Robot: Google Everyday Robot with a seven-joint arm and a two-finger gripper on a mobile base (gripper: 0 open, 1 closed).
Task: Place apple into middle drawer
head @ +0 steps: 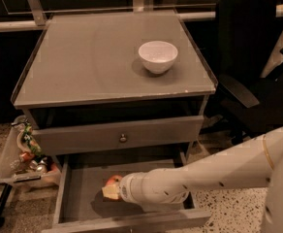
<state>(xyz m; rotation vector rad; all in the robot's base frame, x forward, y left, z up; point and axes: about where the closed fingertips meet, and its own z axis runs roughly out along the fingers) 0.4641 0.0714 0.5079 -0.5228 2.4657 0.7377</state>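
Note:
My gripper should release the apple, now still held too high over the open middle drawer, only once it is down on the middle drawer's bottom (120,181), in line with the round knob above.
The apple (113,182), small and red-orange, is held high over the floor of the open middle drawer (78,193), a shallow grey box pulled out under the cabinet. My gripper (110,189) reaches in from the right on a thick white arm, right at the apple, its tip covering the apple's lower right side. The arm hides much of the drawer floor on the right. The apple does not yet rest on the drawer floor.
A white bowl (158,56) stands on the grey cabinet top (83,57). A shut drawer front with a round knob (123,138) is above the open drawer. A clear bin of snack packets (25,152) is at the left. A black office chair (250,72) is at the right.

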